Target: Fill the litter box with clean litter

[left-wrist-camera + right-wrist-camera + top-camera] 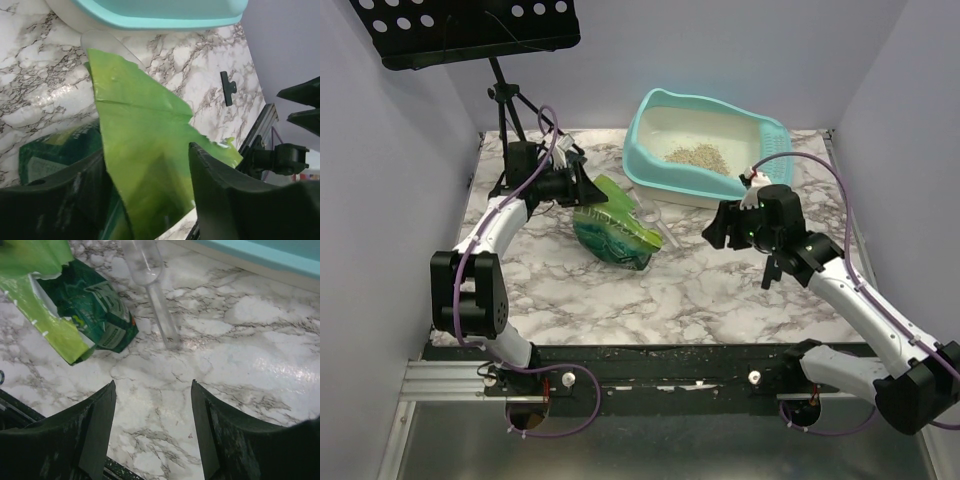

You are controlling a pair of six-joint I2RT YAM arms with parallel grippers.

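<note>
The robot's right gripper should next go to the green foil bag's top flap, at its edge [637,221] next to the clear plastic scoop, and close there.
The turquoise litter box [642,125] stands at the back right. A small pile of beige clean litter [695,156] lies inside it. Its rim shows in the left wrist view [165,12] and the right wrist view [260,252]. A green foil bag [615,232] stands tilted left of the box, its torn top flap [140,130] up. My left gripper [582,185] is at the bag's top, jaws open with the flap between them [147,165]. My right gripper [715,225] hovers open and empty over bare marble [152,385], in front of the box.
A clear plastic scoop [655,222] lies between bag and box, also in the right wrist view [150,275]. A black clip [772,270] lies under the right arm. A black music stand [470,30] on a tripod stands at the back left. Grey walls enclose the table.
</note>
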